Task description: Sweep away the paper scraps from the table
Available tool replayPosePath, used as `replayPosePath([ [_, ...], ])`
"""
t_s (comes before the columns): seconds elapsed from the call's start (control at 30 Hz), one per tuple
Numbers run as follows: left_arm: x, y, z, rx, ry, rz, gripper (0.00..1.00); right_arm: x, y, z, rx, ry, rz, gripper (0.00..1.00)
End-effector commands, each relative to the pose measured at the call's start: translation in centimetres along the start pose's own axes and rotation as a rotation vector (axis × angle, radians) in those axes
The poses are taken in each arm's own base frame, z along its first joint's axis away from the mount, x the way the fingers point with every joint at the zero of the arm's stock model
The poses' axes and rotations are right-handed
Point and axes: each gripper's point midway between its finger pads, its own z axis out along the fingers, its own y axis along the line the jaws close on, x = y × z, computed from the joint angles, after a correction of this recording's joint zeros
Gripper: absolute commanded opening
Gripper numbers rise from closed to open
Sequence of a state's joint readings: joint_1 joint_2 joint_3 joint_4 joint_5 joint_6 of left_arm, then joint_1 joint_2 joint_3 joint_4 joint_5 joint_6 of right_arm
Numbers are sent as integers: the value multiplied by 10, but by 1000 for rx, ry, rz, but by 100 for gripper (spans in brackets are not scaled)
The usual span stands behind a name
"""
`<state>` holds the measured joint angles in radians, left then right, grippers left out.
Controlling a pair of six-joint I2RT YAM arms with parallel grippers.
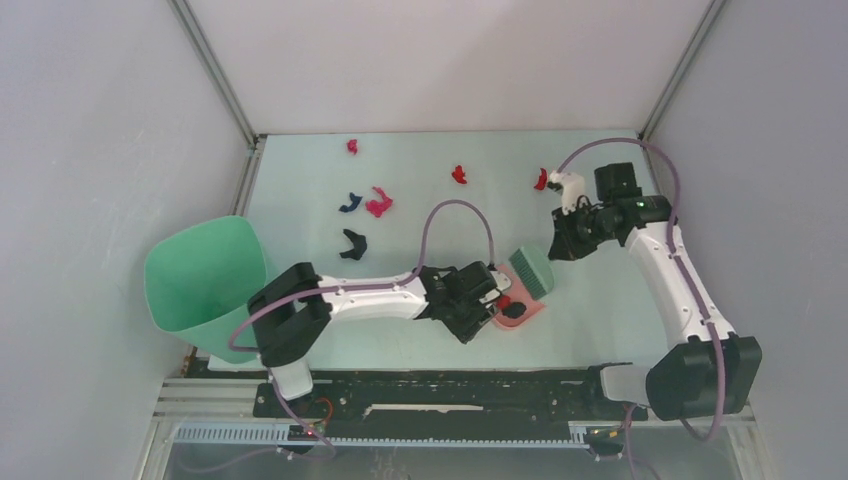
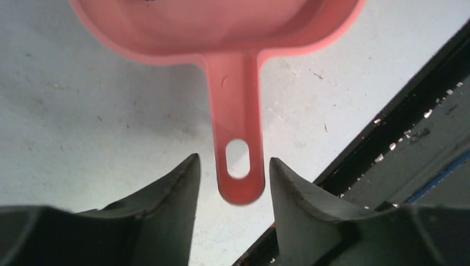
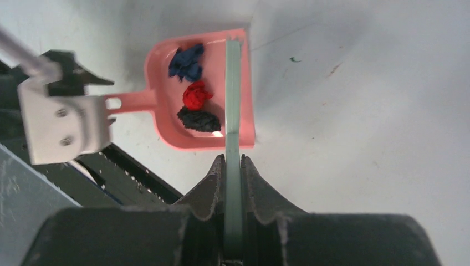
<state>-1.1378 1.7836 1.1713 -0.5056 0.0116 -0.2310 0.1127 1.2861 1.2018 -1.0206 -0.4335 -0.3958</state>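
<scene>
My left gripper has a gap on each side of the dustpan's handle, so it should close on the dustpan handle's end (image 2: 240, 190) before the green brush sweeps in another red scrap.
Several paper scraps lie on the table (image 1: 600, 300): red ones (image 1: 459, 175) (image 1: 352, 146) (image 1: 541, 180), a dark blue one (image 1: 349, 203), a magenta one (image 1: 379, 203) and a black one (image 1: 352, 244). The pink dustpan (image 3: 166, 61) holds a blue scrap (image 3: 187, 61), a red scrap (image 3: 197, 95) and a black scrap (image 3: 199, 119). My left gripper (image 2: 233, 166) is open around the dustpan handle (image 2: 235, 111), with a gap on each side. My right gripper (image 3: 233, 160) is shut on the green brush (image 3: 233, 83), whose head (image 1: 530, 270) rests at the pan's mouth.
A darker green round bin (image 1: 205, 285) stands off the table's left front corner. The black base rail (image 1: 450, 390) runs along the near edge, just in front of the dustpan handle. White walls close in the left, far and right sides.
</scene>
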Motion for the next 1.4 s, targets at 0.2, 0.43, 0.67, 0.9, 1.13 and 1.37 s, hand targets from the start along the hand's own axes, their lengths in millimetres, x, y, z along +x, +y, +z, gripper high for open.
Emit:
replayPosePath([
  [0.2, -33, -4, -24, -21, -357, 99, 65, -51, -26, -41, 24, -291, 132, 0],
  [0.43, -32, -6, -5, -10, -338, 113, 53, -70, -67, -58, 158, -381, 151, 0],
  [0.67, -31, -13, -8, 28, -333, 107, 28, -105, -125, -61, 322, -418, 62, 0],
  [0.9, -25, -15, -18, 47, -325, 86, 17, -155, -188, -44, 431, -393, 19, 0],
  [1.13, -21, -4, -17, -23, -300, 13, 55, -204, -226, 0, 499, -313, -111, 0],
  [1.37, -14, -6, -10, -2, -288, 47, 52, -230, -221, 53, 530, -173, -346, 0],
])
